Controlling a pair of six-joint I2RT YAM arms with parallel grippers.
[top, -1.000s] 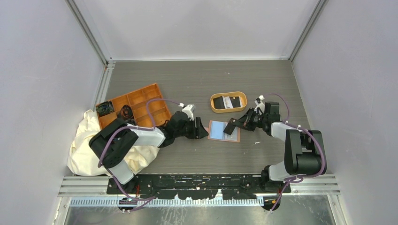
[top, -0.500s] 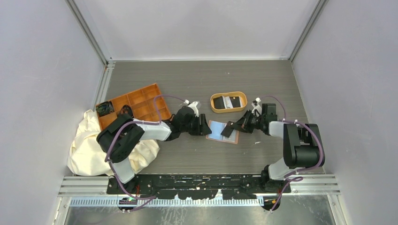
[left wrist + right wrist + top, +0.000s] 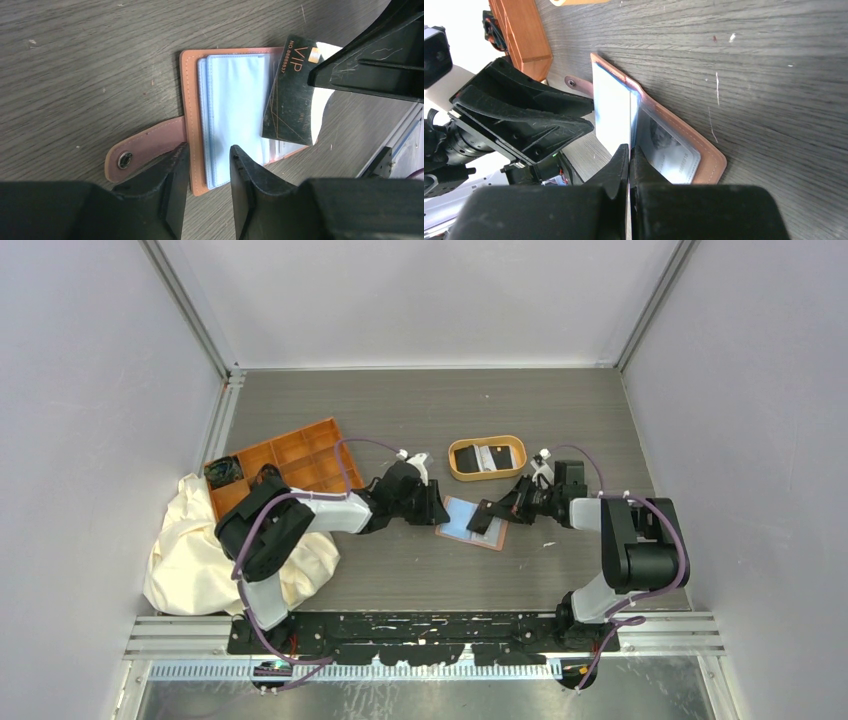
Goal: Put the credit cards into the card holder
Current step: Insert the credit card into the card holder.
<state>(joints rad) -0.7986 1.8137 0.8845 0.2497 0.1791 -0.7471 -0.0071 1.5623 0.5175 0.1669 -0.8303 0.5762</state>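
Observation:
I need to use my right gripper to let go of the credit card marked VIP in the pale blue pocket (image 3: 468,521) (image 3: 623,131) near the middle of the card holder.
The card holder (image 3: 197,107) lies open on the table, pinkish-brown with pale blue pockets and a snap tab (image 3: 140,152); it is also in the top view (image 3: 462,527). My left gripper (image 3: 207,156) stands open, its fingers either side of the holder's near edge by the tab. My right gripper (image 3: 629,149) is shut on a black credit card (image 3: 290,97) marked VIP. The card's end lies over the holder's right half, beside the blue pockets. A grey card (image 3: 670,150) sits in the holder's clear pocket. More credit cards (image 3: 487,456) lie in the oval tray.
The tan-rimmed oval tray (image 3: 455,468) stands just behind the holder. An orange compartment tray (image 3: 290,455) with small dark items sits at the back left, and a cream cloth (image 3: 190,550) is heaped under the left arm. Grey walls enclose the table.
My left gripper has shifted up along the holder's left edge and its jaws have narrowed. The right gripper has carried the black card leftward over the holder, which has turned slightly.

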